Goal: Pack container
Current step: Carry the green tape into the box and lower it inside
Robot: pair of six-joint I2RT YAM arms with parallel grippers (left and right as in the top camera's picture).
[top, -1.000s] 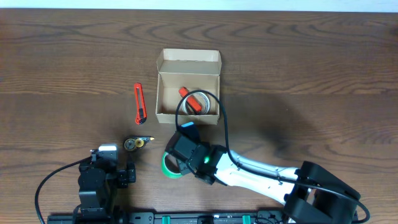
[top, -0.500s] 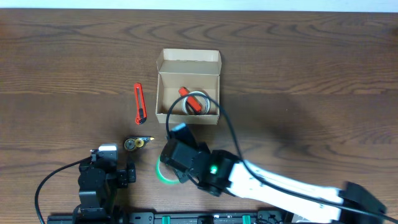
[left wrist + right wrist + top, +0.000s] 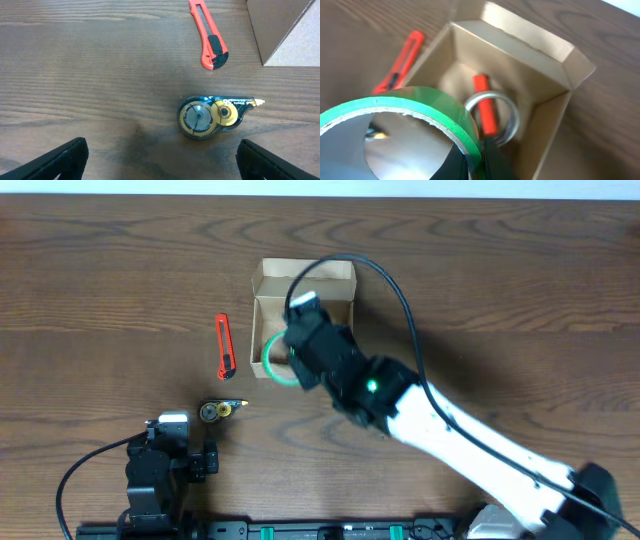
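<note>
Next, I let go of the green tape roll, which still needs to go farther outward and down first, with my right gripper inside the cardboard container's front corner (image 3: pixel 284 352) (image 3: pixel 446 112) nearest the orange box cutter.
The tan cardboard container (image 3: pixel 262 300) stands open at the table's middle back, flap lid raised behind it; it also shows in the right wrist view (image 3: pixel 540 80). Inside lie a red marker (image 3: pixel 485 105) and a clear tape roll (image 3: pixel 512 117). My right gripper (image 3: pixel 290 350) is shut on a green tape roll (image 3: pixel 270 360) and holds it over the container's front left part; the roll fills the lower left of the right wrist view (image 3: pixel 420 102). My left gripper (image 3: pixel 160 160) is open and empty, low over the table in front of a correction tape dispenser (image 3: pixel 212 116).
An orange box cutter (image 3: pixel 224 346) lies left of the container, also in the left wrist view (image 3: pixel 209 34). The correction tape dispenser (image 3: pixel 220 410) lies in front of it. The right arm's cable loops over the container's right side.
My right gripper has lifted the green tape roll off the table's front and carried it back, up over the container. The left arm has not moved.
</note>
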